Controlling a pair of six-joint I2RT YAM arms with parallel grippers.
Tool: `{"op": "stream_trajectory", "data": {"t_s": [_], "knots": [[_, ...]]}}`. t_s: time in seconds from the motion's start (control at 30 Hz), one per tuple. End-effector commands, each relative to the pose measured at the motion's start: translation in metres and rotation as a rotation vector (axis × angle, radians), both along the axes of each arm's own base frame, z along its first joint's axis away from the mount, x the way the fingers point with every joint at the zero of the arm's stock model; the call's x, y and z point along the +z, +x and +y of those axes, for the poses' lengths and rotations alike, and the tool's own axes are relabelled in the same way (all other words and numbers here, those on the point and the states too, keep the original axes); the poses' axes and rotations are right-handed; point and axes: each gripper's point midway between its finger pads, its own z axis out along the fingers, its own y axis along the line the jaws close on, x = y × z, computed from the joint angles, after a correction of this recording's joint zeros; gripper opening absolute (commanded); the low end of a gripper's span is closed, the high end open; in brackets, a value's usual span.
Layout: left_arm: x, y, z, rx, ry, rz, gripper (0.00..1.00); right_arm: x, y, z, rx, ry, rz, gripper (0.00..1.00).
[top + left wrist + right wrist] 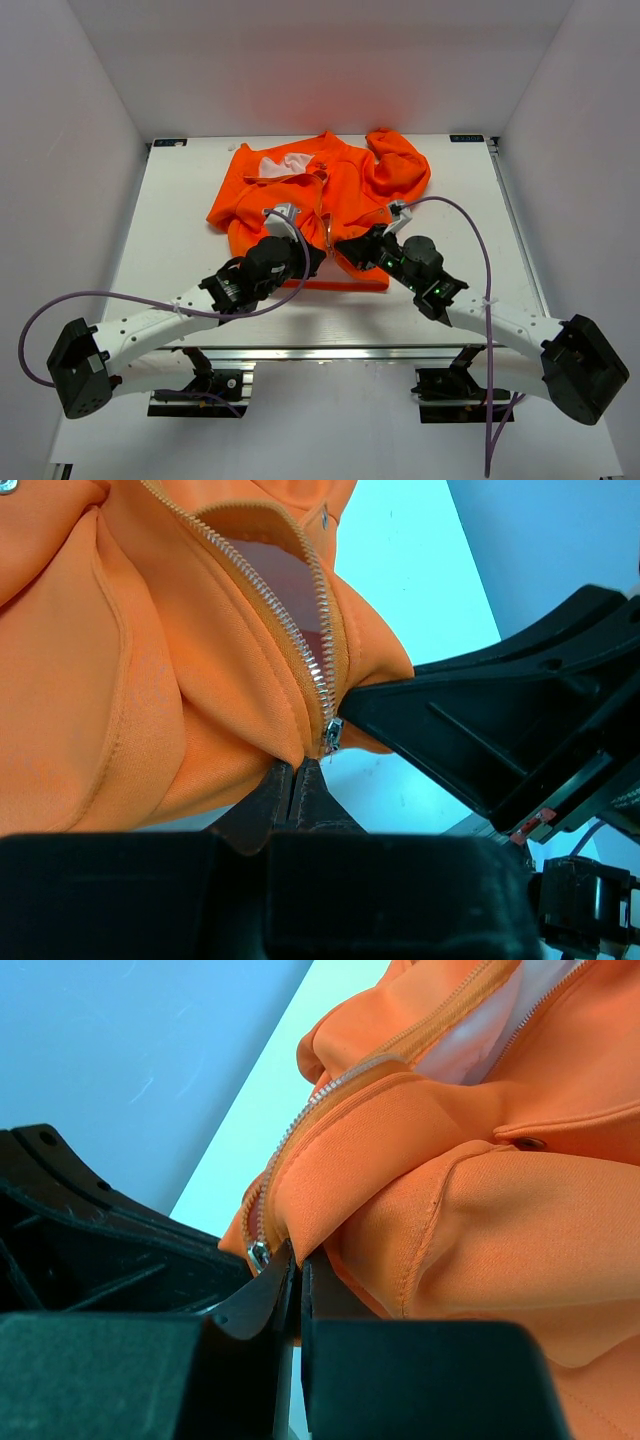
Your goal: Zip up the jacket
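My right gripper is pinching the jacket fold next to the zipper slider, so it should open and grab the slider's pull tab [333, 734] while my left gripper holds the hem.
The bright orange jacket [350, 185] lies crumpled at the back middle of the table, with pale lining showing near its collar. My left gripper [318, 258] and right gripper [345, 247] meet at its near hem, either side of the zipper. In the left wrist view the left gripper [296, 770] is shut on the hem fabric just below the metal zipper slider [332, 732]. The two rows of teeth part above the slider. In the right wrist view the right gripper [299, 1257] is shut on a fold of the jacket [500, 1210] beside the slider [258, 1255].
A straight orange strip [335, 285] lies on the white table [170, 240] just in front of the grippers. White walls close in the back and both sides. Purple cables loop off each arm.
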Motion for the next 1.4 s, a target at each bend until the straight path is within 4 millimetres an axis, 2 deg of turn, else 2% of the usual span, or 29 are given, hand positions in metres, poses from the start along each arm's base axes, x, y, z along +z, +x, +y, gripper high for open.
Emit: {"op": "stream_trajectory", "data": {"t_s": [0.0, 0.17, 0.23, 0.3, 0.33, 0.37, 0.4, 0.5, 0.53, 0.6, 0.73, 0.83, 0.93, 1.07, 1.2, 1.33, 1.37], "knots": [[-0.014, -0.032, -0.010, -0.164, 0.026, 0.057, 0.00, 0.088, 0.015, 0.001, -0.053, 0.185, -0.175, 0.00], [-0.020, -0.033, -0.004, -0.148, 0.050, 0.079, 0.00, 0.089, 0.019, 0.002, -0.048, 0.143, -0.168, 0.00], [-0.021, -0.031, -0.001, -0.128, 0.060, 0.080, 0.00, 0.080, 0.019, 0.006, -0.028, 0.082, -0.144, 0.00], [-0.017, -0.026, 0.001, -0.101, 0.057, 0.067, 0.00, 0.057, 0.013, 0.013, 0.036, 0.000, -0.078, 0.00], [-0.015, -0.024, 0.001, -0.091, 0.054, 0.063, 0.00, 0.048, 0.011, 0.014, 0.051, -0.036, -0.072, 0.05], [-0.009, -0.021, -0.001, -0.084, 0.043, 0.052, 0.00, 0.038, 0.008, 0.014, 0.065, -0.062, -0.049, 0.16], [-0.006, -0.019, -0.001, -0.072, 0.039, 0.045, 0.00, 0.022, 0.002, 0.013, 0.096, -0.101, -0.016, 0.21], [0.004, -0.013, -0.004, -0.051, 0.015, 0.032, 0.00, 0.000, -0.010, 0.009, 0.138, -0.174, 0.021, 0.29], [0.006, -0.012, -0.006, -0.048, 0.008, 0.030, 0.00, -0.004, -0.011, 0.007, 0.144, -0.192, 0.024, 0.35], [0.013, -0.009, -0.009, -0.041, -0.011, 0.029, 0.00, -0.008, -0.016, 0.003, 0.151, -0.227, 0.037, 0.41], [0.022, -0.007, -0.015, -0.035, -0.040, 0.038, 0.00, -0.005, -0.016, -0.007, 0.136, -0.287, 0.040, 0.48], [0.024, -0.006, -0.018, -0.030, -0.055, 0.056, 0.00, 0.000, -0.015, -0.016, 0.108, -0.335, 0.033, 0.60], [0.022, -0.005, -0.019, -0.012, -0.066, 0.075, 0.00, 0.004, -0.021, -0.028, 0.094, -0.381, 0.033, 0.67], [0.024, -0.004, -0.020, -0.012, -0.073, 0.080, 0.00, 0.011, -0.032, -0.033, 0.108, -0.420, 0.009, 0.73], [0.026, -0.004, -0.023, -0.018, -0.081, 0.081, 0.00, 0.011, -0.046, -0.029, 0.089, -0.492, 0.002, 0.74], [0.030, -0.003, -0.024, -0.010, -0.091, 0.084, 0.00, 0.005, -0.064, -0.018, 0.039, -0.559, 0.007, 0.65], [0.030, -0.003, -0.024, -0.009, -0.093, 0.086, 0.00, 0.003, -0.058, -0.022, -0.027, -0.575, 0.004, 0.64]]}}
